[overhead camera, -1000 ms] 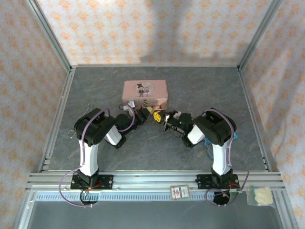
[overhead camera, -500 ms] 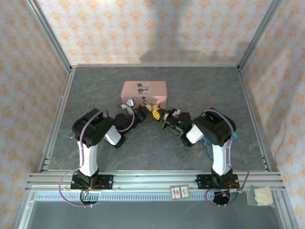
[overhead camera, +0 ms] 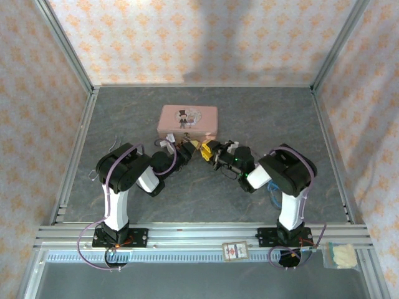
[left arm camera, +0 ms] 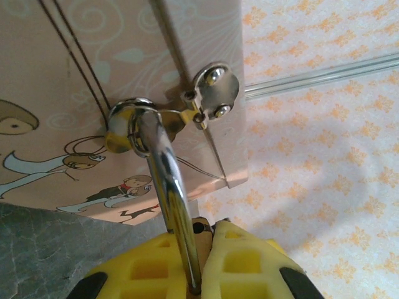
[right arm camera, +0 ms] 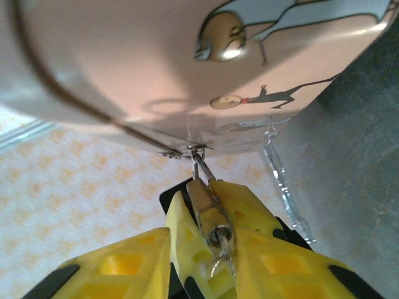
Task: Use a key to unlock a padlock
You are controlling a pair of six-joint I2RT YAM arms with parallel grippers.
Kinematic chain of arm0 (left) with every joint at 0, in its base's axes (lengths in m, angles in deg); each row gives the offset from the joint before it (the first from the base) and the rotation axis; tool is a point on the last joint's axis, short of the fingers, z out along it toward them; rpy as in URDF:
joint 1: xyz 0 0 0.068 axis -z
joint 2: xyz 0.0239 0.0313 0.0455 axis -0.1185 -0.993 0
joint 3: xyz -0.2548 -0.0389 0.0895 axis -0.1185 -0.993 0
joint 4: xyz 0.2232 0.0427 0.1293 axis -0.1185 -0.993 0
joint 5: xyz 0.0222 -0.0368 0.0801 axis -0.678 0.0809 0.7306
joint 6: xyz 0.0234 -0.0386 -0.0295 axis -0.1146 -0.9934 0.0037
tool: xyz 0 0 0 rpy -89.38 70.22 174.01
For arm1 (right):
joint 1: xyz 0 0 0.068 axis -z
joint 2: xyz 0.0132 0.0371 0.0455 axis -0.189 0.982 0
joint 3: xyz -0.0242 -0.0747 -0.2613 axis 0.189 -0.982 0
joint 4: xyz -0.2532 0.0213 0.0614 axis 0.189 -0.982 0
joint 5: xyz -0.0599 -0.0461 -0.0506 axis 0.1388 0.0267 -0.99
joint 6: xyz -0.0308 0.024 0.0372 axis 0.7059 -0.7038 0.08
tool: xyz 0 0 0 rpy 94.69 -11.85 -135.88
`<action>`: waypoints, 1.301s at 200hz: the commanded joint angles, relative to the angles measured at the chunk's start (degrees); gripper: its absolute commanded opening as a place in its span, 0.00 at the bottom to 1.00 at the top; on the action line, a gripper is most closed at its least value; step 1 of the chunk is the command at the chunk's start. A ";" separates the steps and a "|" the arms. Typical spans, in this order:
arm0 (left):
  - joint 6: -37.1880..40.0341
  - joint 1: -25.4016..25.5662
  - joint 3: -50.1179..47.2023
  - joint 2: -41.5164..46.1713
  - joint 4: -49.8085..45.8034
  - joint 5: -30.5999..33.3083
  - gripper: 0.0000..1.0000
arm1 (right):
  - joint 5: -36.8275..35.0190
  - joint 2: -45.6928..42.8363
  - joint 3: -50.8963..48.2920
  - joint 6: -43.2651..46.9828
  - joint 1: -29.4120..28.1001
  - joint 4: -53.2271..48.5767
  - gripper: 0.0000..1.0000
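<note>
The robot's left gripper should release the padlock, leaving it hanging below the hasp ring at the pink tin's front (overhead camera: pixel 185 151).
The padlock (left arm camera: pixel 203 240) has a small brass body pinched between the yellow fingers of my left gripper (left arm camera: pixel 202 229), which is shut on it. Its silvery shackle (left arm camera: pixel 167 187) runs up through the hasp ring (left arm camera: pixel 128 121) on the pink tin (overhead camera: pixel 187 121). In the right wrist view the padlock (right arm camera: pixel 206 202) points its keyhole at the camera, and the key (right arm camera: pixel 221 249) sticks out of it. My right gripper (right arm camera: pixel 201 249) stands open around the key, with its fingers (right arm camera: pixel 293 265) apart. From above, the left gripper (overhead camera: pixel 186 147) and right gripper (overhead camera: pixel 209 150) meet tip to tip in front of the tin.
The tin sits mid-table with its hasp side facing the arms. A metal frame rail (overhead camera: pixel 187 233) runs along the near edge. A small card (overhead camera: pixel 235 251) and a bag (overhead camera: pixel 341 255) lie by the arm bases. Patterned walls enclose the table.
My right gripper, earlier shut on the key, has spread its fingers and the key stays in the keyhole. The right arm has risen a little. The left gripper keeps its hold.
</note>
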 commanded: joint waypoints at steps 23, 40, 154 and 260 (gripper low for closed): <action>-0.98 -0.02 -0.12 -0.35 6.49 1.17 0.00 | -4.44 -9.71 0.94 20.74 0.64 -22.36 0.41; -0.99 -0.02 -0.33 0.14 3.11 1.11 0.00 | -8.04 -13.70 2.26 29.07 0.56 -33.82 0.43; -0.49 1.11 -4.44 2.29 -13.21 2.82 0.19 | -29.24 -24.93 15.43 66.78 -5.20 -73.30 0.46; 6.06 -10.62 -13.64 29.75 -37.85 5.43 0.60 | -37.63 -7.83 36.91 81.28 -20.34 -89.16 0.57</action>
